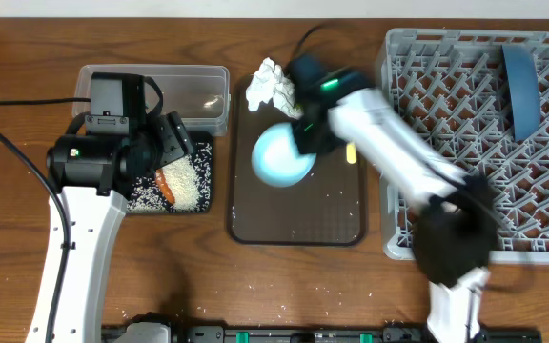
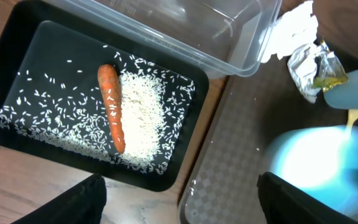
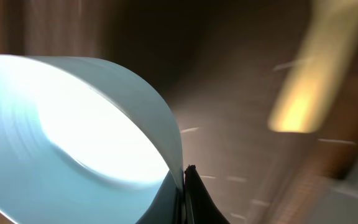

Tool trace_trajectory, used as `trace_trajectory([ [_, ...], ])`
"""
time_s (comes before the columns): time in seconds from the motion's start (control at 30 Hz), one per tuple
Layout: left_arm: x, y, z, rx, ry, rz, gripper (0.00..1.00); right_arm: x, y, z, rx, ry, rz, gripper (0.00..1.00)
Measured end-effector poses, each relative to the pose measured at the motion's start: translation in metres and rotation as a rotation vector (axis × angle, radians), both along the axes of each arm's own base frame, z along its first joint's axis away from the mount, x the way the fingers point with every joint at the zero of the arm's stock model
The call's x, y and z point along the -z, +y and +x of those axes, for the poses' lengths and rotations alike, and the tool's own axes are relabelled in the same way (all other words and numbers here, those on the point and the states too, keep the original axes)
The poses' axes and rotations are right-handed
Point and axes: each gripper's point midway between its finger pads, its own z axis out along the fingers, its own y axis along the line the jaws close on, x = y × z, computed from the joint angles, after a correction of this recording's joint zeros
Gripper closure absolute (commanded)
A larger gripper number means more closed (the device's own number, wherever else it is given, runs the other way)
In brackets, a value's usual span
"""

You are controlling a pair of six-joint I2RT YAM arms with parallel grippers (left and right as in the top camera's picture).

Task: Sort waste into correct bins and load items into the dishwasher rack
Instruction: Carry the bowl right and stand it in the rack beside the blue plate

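Next, I let go of the pale blue bowl with my right gripper in the grey dishwasher rack (image 1: 416,90), between the rack's side nearest the serving tray and the blue plate.
Above the brown serving tray (image 1: 303,214), my right gripper (image 1: 305,133) is shut on the rim of a light-blue bowl (image 1: 282,157). The right wrist view shows the jaws (image 3: 184,186) pinching the bowl wall (image 3: 73,124), the background blurred. My left gripper (image 1: 181,143) hangs open and empty above the black tray (image 1: 208,164); its fingers (image 2: 82,202) straddle the gap beside the tray. In that tray lie a carrot (image 2: 112,106) and a heap of rice (image 2: 143,115). The clear tub (image 2: 229,31) stands behind it. A white napkin (image 1: 273,84) and a wrapper (image 2: 316,65) sit at the serving tray's back.
The grey dishwasher rack (image 1: 446,105) fills the right side, with a blue plate (image 1: 520,81) standing on edge in it. A yellow spoon (image 1: 351,152) lies on the serving tray under the right arm. Stray rice grains (image 1: 284,286) dot the table's front.
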Motion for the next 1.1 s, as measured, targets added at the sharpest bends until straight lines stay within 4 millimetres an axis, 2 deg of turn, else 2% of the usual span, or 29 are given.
trace_trajectory([
  [0.07, 0.000, 0.000, 0.000, 0.001, 0.000, 0.001, 0.17, -0.050, -0.031, 0.016, 0.073, -0.131, 0.015, 0.99],
  [0.13, 0.000, 0.000, 0.000, 0.002, 0.000, 0.001, 0.17, -0.115, -0.079, 0.025, 0.177, -0.307, 0.001, 0.99],
  [0.23, 0.000, 0.000, 0.000, 0.002, 0.001, 0.001, 0.16, -0.181, -0.130, 0.016, 0.293, -0.487, -0.054, 0.99],
  [0.3, 0.000, 0.000, 0.000, 0.002, 0.001, 0.001, 0.16, -0.210, -0.166, 0.001, 0.381, -0.570, -0.138, 0.99],
  [0.37, 0.000, 0.000, 0.000, 0.002, 0.001, 0.001, 0.16, -0.224, -0.195, -0.010, 0.465, -0.613, -0.241, 0.99],
  [0.43, 0.000, 0.000, 0.000, 0.002, 0.000, 0.001, 0.16, -0.229, -0.219, -0.015, 0.543, -0.640, -0.346, 0.99],
  [0.53, 0.000, 0.000, 0.000, 0.002, 0.000, 0.001, 0.16, -0.226, -0.239, -0.015, 0.600, -0.641, -0.483, 0.99],
  [0.83, 0.000, 0.000, 0.000, 0.002, 0.000, 0.001, 0.16, -0.204, -0.265, -0.001, 0.592, -0.588, -0.809, 0.99],
  [0.93, 0.000, 0.000, 0.000, 0.002, 0.000, 0.001, 0.16, -0.196, -0.267, 0.013, 0.577, -0.591, -0.893, 0.99],
  [1.1, 0.000, 0.000, 0.000, 0.002, 0.000, 0.001, 0.16, -0.188, -0.260, 0.058, 0.566, -0.678, -0.961, 0.99],
])
